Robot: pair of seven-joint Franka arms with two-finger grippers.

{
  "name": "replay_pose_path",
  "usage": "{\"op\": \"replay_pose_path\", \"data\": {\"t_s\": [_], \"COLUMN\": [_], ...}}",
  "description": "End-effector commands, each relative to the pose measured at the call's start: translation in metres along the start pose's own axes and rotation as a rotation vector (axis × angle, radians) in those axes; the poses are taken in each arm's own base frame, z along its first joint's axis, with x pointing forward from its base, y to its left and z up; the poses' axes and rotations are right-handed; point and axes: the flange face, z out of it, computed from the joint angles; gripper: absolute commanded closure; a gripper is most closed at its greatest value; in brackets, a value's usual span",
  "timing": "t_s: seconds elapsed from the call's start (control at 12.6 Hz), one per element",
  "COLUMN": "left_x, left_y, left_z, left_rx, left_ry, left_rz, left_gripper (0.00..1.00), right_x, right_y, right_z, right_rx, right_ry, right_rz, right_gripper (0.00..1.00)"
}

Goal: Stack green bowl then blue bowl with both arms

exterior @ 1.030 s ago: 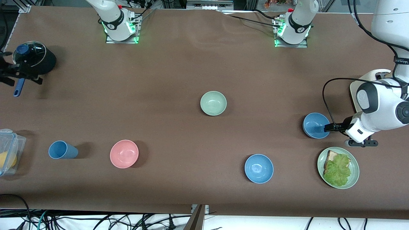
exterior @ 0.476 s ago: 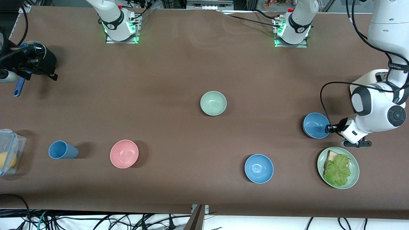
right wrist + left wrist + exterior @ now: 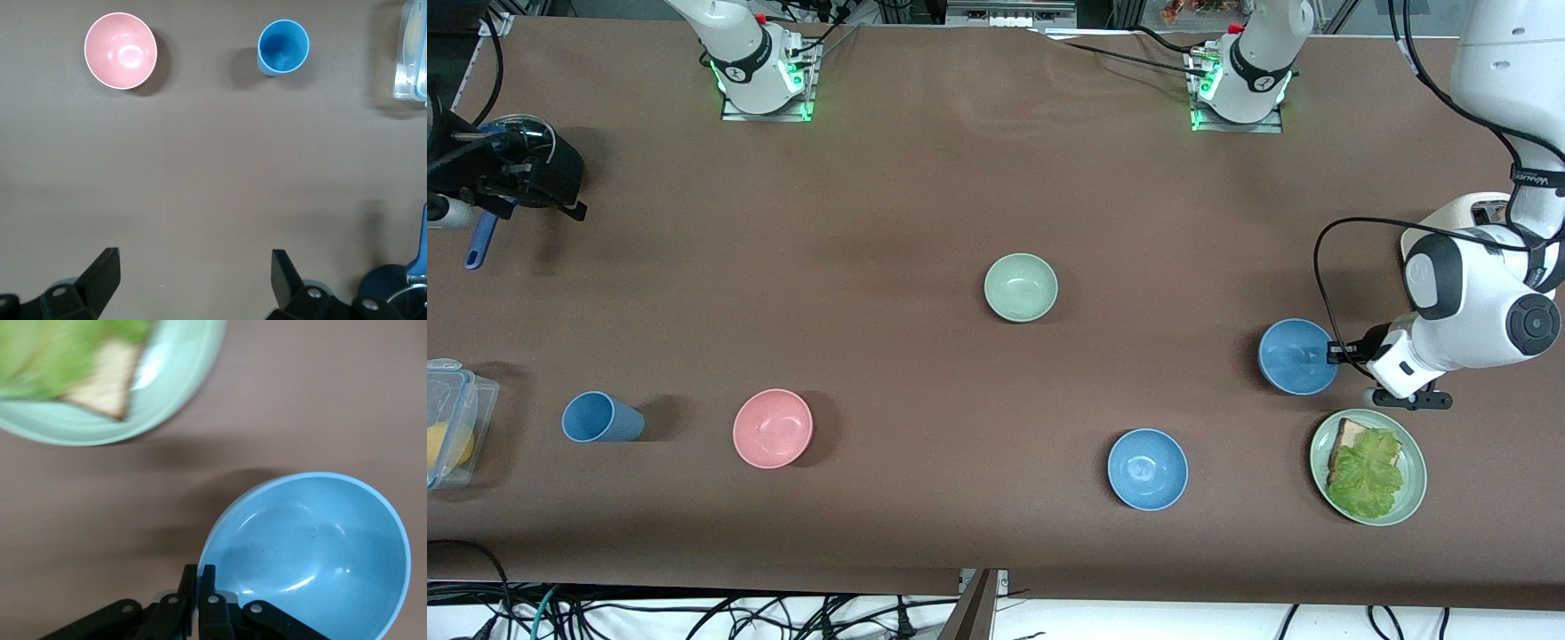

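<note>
Next, my left gripper releases the muted blue bowl inside the pale green bowl (image 3: 1021, 287) in the middle of the table.
The pale green bowl (image 3: 1021, 287) stands upright mid-table, with no gripper near it. My left gripper (image 3: 1334, 356) is shut on the rim of the muted blue bowl (image 3: 1296, 357), near the left arm's end of the table. In the left wrist view the fingers (image 3: 199, 572) pinch the rim. The blue bowl (image 3: 313, 553) is tilted and casts a shadow on the table. My right gripper (image 3: 551, 191) is open and empty, up over the black pot at the right arm's end. Its fingers stand wide apart in the right wrist view (image 3: 193, 257).
A brighter blue bowl (image 3: 1147, 468) sits nearer the front camera. A green plate (image 3: 1409, 498) with bread and lettuce lies close beside the held bowl. A pink bowl (image 3: 773, 428), a blue cup (image 3: 600, 418), a clear container (image 3: 454, 418) and a black pot (image 3: 551, 164) are toward the right arm's end.
The left gripper has shifted the blue bowl slightly toward the table's middle and tilted it. The right gripper was already over the black pot and has shifted slightly.
</note>
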Motion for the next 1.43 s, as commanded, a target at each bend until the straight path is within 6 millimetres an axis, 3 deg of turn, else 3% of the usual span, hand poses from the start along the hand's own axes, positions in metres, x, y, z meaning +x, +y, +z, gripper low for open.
{"op": "replay_pose_path", "data": {"t_s": [0.0, 0.24, 0.4, 0.55, 0.71, 0.95, 1.35], "left_x": [-0.006, -0.013, -0.030, -0.051, -0.066, -0.087, -0.104], "left_y": [0.104, 0.237, 0.311, 0.371, 0.417, 0.453, 0.461], "left_z": [-0.057, -0.075, -0.061, -0.040, -0.026, 0.011, 0.061], "left_rx": [-0.036, -0.046, -0.032, -0.023, -0.049, -0.022, -0.009], "left_ry": [-0.005, -0.009, -0.025, -0.053, -0.029, -0.058, -0.042], "left_rz": [0.039, 0.042, 0.034, 0.023, 0.041, 0.068, 0.082], "left_gripper": [1.00, 1.00, 1.00, 1.00, 1.00, 1.00, 1.00], "right_x": [0.007, 0.011, 0.011, 0.010, 0.010, 0.010, 0.009], "right_y": [-0.004, -0.001, 0.002, 0.003, 0.004, 0.013, 0.013], "right_z": [-0.012, -0.006, -0.006, -0.005, -0.006, -0.005, -0.005], "right_rx": [-0.010, 0.003, 0.013, 0.015, 0.015, 0.016, 0.017], "right_ry": [0.013, 0.009, 0.004, -0.003, -0.002, -0.003, -0.004], "right_rz": [0.011, 0.020, 0.027, 0.028, 0.031, 0.040, 0.040], "right_gripper": [0.00, 0.00, 0.00, 0.00, 0.00, 0.00, 0.00]}}
